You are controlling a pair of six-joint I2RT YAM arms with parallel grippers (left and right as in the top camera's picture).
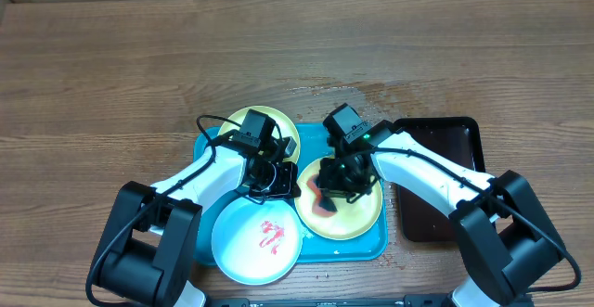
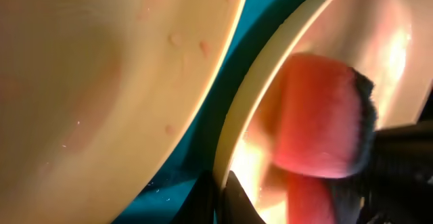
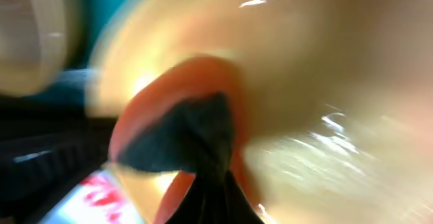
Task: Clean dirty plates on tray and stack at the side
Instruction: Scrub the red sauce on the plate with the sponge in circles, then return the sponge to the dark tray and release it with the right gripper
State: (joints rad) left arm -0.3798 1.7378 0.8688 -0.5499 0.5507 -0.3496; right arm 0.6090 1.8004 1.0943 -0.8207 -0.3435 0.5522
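Observation:
My right gripper needs to release the orange sponge in the dark brown-black tray [image 1: 431, 184], toward the side of the turquoise tray.
The turquoise tray [image 1: 351, 248] holds three plates. A yellow-green plate [image 1: 355, 216] lies on its right. My left gripper [image 1: 275, 185] is shut on that plate's left rim [image 2: 233, 139], which shows thin between the dark fingertips [image 2: 238, 204]. My right gripper [image 1: 337, 185] is over the same plate, shut on a red sponge [image 3: 179, 132] with a dark layer on one side that presses on the plate's left part, near the rim. The sponge [image 2: 318, 116] also shows in the left wrist view. A second yellow-green plate [image 1: 243, 121] lies at the back left. A pale blue plate [image 1: 251, 247] with red smears lies at the front left.
A dark brown-black tray [image 1: 450, 182] sits right of the turquoise one, under my right arm. A wet patch [image 1: 367, 92] glistens on the wooden table behind the trays. A strip of turquoise tray [image 2: 196, 149] shows between the two yellow-green plates.

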